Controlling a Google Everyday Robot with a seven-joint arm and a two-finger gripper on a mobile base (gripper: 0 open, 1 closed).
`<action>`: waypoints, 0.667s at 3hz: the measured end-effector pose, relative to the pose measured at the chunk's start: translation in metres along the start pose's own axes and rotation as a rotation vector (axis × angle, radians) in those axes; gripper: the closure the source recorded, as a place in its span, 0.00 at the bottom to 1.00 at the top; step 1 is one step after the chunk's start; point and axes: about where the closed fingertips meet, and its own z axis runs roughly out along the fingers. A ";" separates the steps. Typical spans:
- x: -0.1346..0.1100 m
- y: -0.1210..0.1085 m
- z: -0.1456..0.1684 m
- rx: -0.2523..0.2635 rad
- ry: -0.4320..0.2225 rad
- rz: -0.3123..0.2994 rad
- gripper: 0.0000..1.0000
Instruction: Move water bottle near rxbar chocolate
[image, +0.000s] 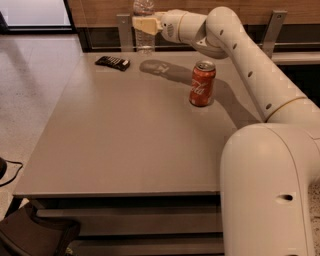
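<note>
Next, my gripper lets go of the water bottle beside the rxbar chocolate's end nearest the red soda can (150, 70).
The water bottle (144, 42), clear ribbed plastic, is held in the air above the far part of the table, with its top cut off by the frame's upper edge. My gripper (142, 24) reaches in from the right and is shut on the bottle's middle, one pale finger (148, 24) lying across its front. The shadow of my gripper and wrist falls on the table just in front of the bottle. The rxbar chocolate (112, 62), a flat black bar, lies on the table to the lower left of the bottle, about a can's height away.
A red soda can (202, 83) stands upright right of centre, under my forearm (240, 45). The grey table (125, 140) has a low rail and posts behind its far edge. My arm's base (270, 190) fills the lower right.
</note>
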 end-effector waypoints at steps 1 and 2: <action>0.016 0.002 0.006 0.020 0.017 0.004 1.00; 0.030 0.002 0.010 0.025 0.021 -0.007 1.00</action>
